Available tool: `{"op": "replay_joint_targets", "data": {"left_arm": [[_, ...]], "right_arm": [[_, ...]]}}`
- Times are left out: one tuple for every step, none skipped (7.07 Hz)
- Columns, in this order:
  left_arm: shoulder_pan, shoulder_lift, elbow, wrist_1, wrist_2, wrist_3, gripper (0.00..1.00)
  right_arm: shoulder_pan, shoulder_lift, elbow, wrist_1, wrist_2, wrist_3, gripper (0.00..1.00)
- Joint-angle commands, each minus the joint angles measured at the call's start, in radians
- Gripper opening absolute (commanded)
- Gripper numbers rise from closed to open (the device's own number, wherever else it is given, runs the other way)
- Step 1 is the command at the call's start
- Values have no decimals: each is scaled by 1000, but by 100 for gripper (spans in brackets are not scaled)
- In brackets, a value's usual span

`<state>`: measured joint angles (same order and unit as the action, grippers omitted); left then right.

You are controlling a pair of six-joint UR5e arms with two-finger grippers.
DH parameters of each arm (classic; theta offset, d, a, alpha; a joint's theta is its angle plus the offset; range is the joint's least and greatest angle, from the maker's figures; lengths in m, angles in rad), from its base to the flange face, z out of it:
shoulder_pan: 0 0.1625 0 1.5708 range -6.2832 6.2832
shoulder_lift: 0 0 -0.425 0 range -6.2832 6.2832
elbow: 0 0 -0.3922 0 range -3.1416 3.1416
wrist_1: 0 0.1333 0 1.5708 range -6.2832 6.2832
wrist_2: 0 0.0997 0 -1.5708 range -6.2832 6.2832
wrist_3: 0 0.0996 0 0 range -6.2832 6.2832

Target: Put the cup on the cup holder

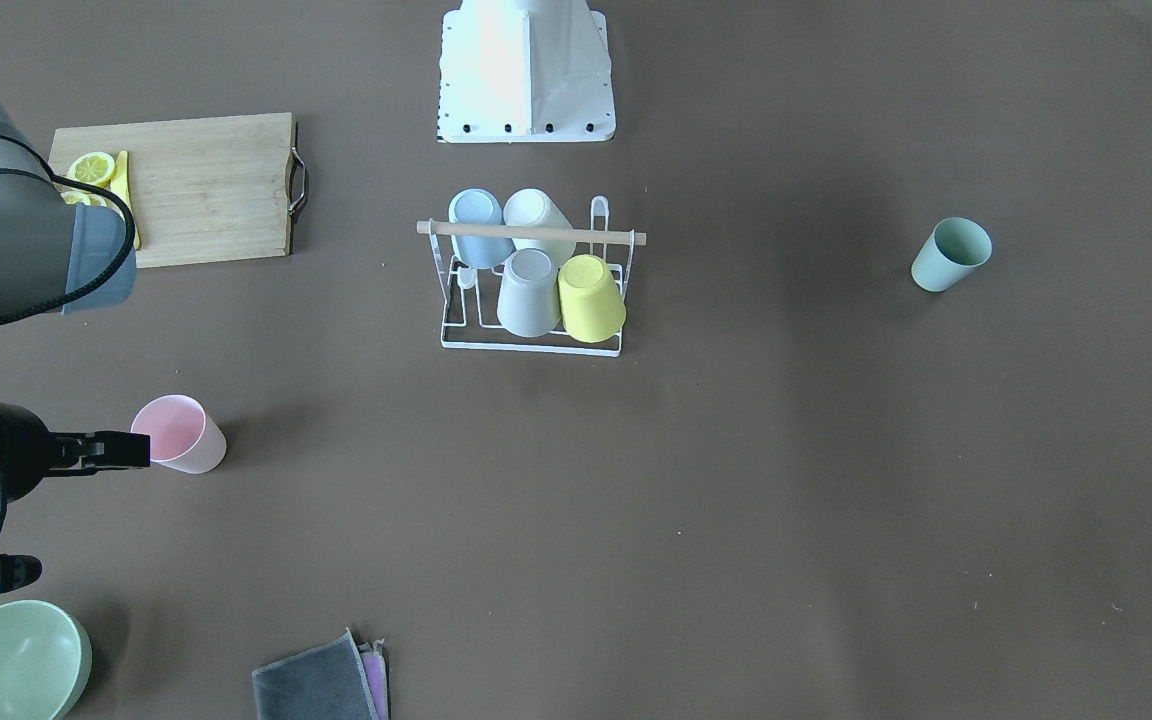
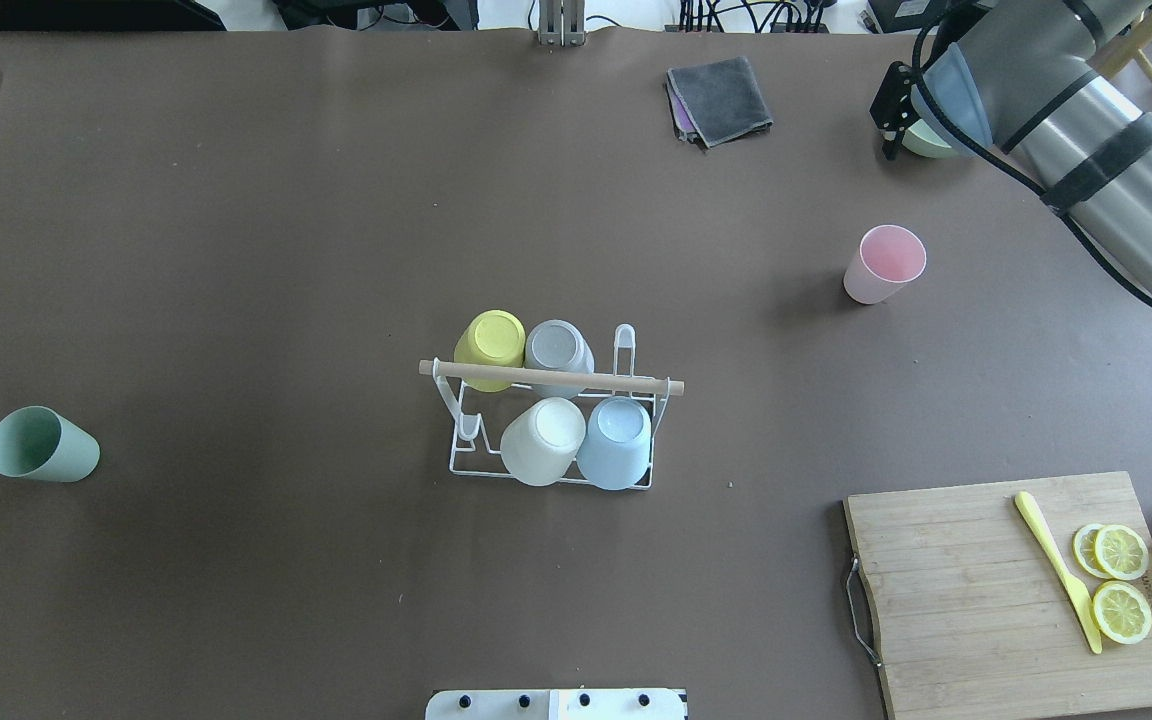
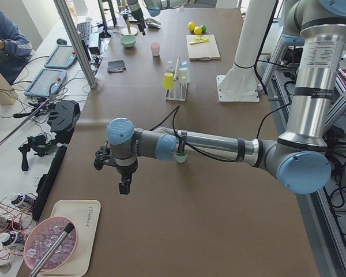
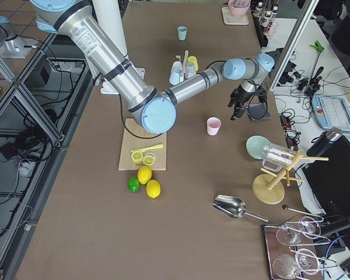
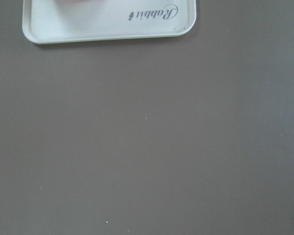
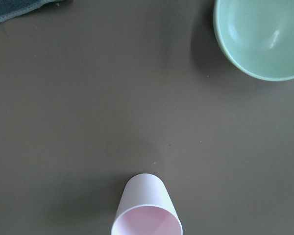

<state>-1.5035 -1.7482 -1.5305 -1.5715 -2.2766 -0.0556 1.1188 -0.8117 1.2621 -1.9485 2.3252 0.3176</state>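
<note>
I will move my right gripper to the pink cup next and close it around the cup's body (image 1: 198, 448) (image 6: 146, 194), with its fingers on opposite sides.
The cup holder (image 1: 536, 233), a white wire rack with a wooden rod, stands mid-table and holds several upside-down cups; it also shows in the overhead view (image 2: 551, 377). A pink cup (image 1: 181, 435) stands upright and free on the table (image 2: 881, 265). My right gripper (image 1: 144, 450) hovers beside and above it, apart from it, and looks open and empty. The right wrist view looks down on the pink cup (image 6: 147, 210). A green cup (image 2: 41, 445) stands at the robot's left (image 1: 949, 255). My left gripper (image 3: 124, 187) hangs near a white tray; I cannot tell its state.
A wooden cutting board (image 2: 996, 590) with lemon slices and a yellow knife lies at the robot's near right. A green bowl (image 1: 11, 660) and a folded grey cloth (image 1: 321, 685) lie at the far side. The white tray (image 5: 108, 19) is at the left end.
</note>
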Motion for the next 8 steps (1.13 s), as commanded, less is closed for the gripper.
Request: {"op": "replay_joint_targets", "data": {"left_arm": [[100, -210, 162, 141, 106, 2, 98], [111, -240, 164, 180, 101, 3, 98], [146, -285, 168, 273, 101, 6, 98], [184, -327, 174, 344, 98, 6, 98], [239, -338, 179, 363, 103, 8, 98], [288, -356, 181, 389, 104, 10, 98], [349, -356, 202, 389, 106, 10, 98], [379, -356, 217, 392, 106, 11, 98]], "right_arm": [[-40, 37, -98, 49, 19, -14, 100], [-57, 37, -122, 49, 31, -26, 100], [-66, 81, -201, 49, 37, -73, 100], [-66, 100, -266, 48, 40, -157, 100], [-65, 130, -338, 48, 57, -213, 100], [-65, 173, -412, 48, 43, -228, 100], [-65, 222, -520, 49, 43, -274, 100], [-65, 248, -593, 49, 30, -319, 100]]}}
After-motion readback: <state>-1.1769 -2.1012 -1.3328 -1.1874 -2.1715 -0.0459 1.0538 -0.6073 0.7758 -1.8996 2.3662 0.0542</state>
